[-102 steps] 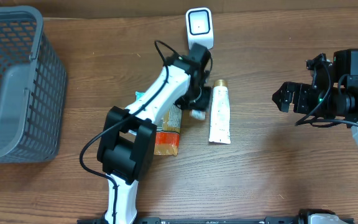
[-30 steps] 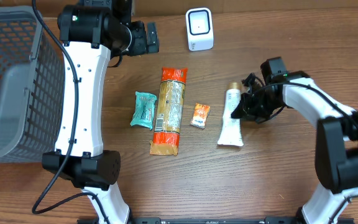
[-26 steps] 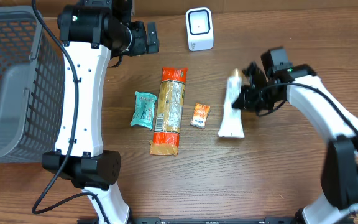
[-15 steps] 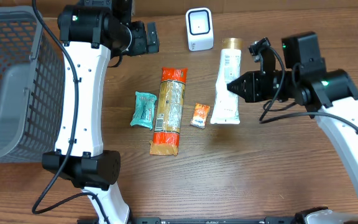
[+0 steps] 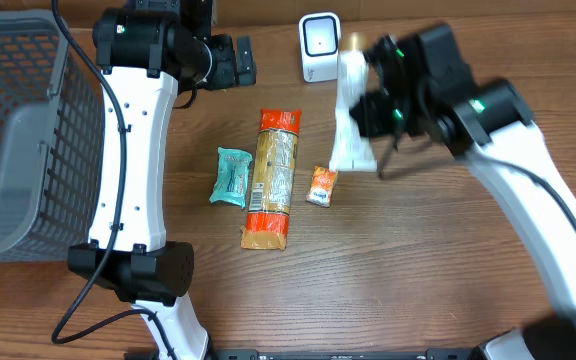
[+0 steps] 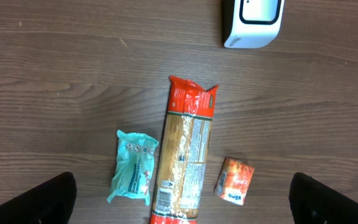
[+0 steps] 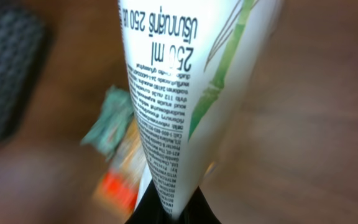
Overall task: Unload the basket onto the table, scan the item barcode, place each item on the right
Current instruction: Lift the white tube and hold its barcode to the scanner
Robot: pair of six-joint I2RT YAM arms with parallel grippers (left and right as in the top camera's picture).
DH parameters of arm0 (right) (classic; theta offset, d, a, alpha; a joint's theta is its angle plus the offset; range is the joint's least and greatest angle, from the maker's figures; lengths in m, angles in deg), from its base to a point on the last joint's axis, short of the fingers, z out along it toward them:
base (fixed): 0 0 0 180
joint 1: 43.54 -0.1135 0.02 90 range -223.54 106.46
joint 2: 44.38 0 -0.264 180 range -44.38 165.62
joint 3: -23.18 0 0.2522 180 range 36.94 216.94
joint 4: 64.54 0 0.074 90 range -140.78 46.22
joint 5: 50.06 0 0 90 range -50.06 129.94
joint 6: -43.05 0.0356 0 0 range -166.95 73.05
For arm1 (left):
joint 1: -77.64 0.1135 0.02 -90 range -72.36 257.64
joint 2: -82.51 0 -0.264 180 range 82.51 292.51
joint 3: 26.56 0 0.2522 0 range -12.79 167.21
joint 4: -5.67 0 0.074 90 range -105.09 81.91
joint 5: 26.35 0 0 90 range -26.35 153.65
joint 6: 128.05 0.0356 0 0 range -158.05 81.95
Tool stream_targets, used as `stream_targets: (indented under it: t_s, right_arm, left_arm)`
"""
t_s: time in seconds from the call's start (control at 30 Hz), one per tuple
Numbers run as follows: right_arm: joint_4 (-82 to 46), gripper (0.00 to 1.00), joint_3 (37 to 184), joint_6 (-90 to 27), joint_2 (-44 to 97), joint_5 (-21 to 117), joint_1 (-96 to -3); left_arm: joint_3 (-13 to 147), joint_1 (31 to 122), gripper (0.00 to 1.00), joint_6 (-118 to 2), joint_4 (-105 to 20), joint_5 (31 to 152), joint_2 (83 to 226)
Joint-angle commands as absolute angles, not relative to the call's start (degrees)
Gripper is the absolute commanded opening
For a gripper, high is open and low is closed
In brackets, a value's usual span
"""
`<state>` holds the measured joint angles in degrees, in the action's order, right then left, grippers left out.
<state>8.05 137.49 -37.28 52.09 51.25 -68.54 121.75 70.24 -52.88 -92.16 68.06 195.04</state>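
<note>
My right gripper will let go of the white tube on the bare table (image 5: pixel 493 176) well past the orange packet, opposite the basket.
The item, a white tube (image 5: pixel 347 125) with green bamboo art and small black print (image 7: pixel 179 87), hangs above the table in my right gripper (image 5: pixel 373 110), which is shut on the middle of its body (image 7: pixel 171 208). The tube's cap end lies just right of the white barcode scanner (image 5: pixel 320 46). No barcode shows on the tube face in the right wrist view. My left gripper (image 5: pixel 230 62) hovers high at the back left, open and holding nothing (image 6: pixel 182 202). Its wrist view looks down on the scanner (image 6: pixel 253 22).
On the table lie a long pasta pack (image 5: pixel 273 175), a teal packet (image 5: pixel 231 176) and a small orange packet (image 5: pixel 321 185). A grey mesh basket (image 5: pixel 23 140) stands at the far left. The left arm's white links (image 5: pixel 133 150) rise between the basket and the packets.
The right gripper has lifted the tube off the table and carried it up and left, close to the scanner. The left arm has moved back to the left, beside the basket.
</note>
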Motion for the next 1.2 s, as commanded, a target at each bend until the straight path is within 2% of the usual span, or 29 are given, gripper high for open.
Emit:
stream_targets:
  t_s: [0.0,0.1,0.17,0.2,0.3,0.47,0.67,1.17]
  right_arm:
    - [5.23,0.03,145.91,-42.7,63.41,26.53,-68.32]
    - [-3.6,0.04,146.89,-50.33,70.9,14.46,-68.32]
    - [-10.6,0.04,146.89,-58.83,74.93,10.81,-68.38]
    - [-17.22,0.04,146.89,-66.98,78.07,7.69,-68.63]
    - [-28.19,0.04,146.89,-77.21,81.77,2.66,-69.35]
    - [-42.99,0.04,146.87,-88.75,86.58,1.41,-70.35]
    - [-54.47,0.04,146.82,-105.1,92.85,0.58,-71.23]
    - [-56.3,0.04,146.85,-107.68,94.16,-2.46,-72.06]
  left_arm:
    - [121.51,70.22,1.0,-52.2,-92.09,67.66,195.43]
    - [121.51,70.22,1.0,-52.2,-92.09,67.66,195.43]
    - [121.51,70.22,1.0,-52.2,-92.07,67.68,195.43]
    - [121.51,70.22,1.0,-52.2,-92.07,67.66,195.43]
    - [121.51,70.22,1.0,-52.2,-92.09,67.66,195.43]
    - [121.51,70.22,1.0,-52.2,-92.07,67.66,195.43]
    - [121.51,70.22,1.0,-52.2,-92.07,67.66,195.43]
    - [121.51,70.22,1.0,-52.2,-92.07,67.66,195.43]
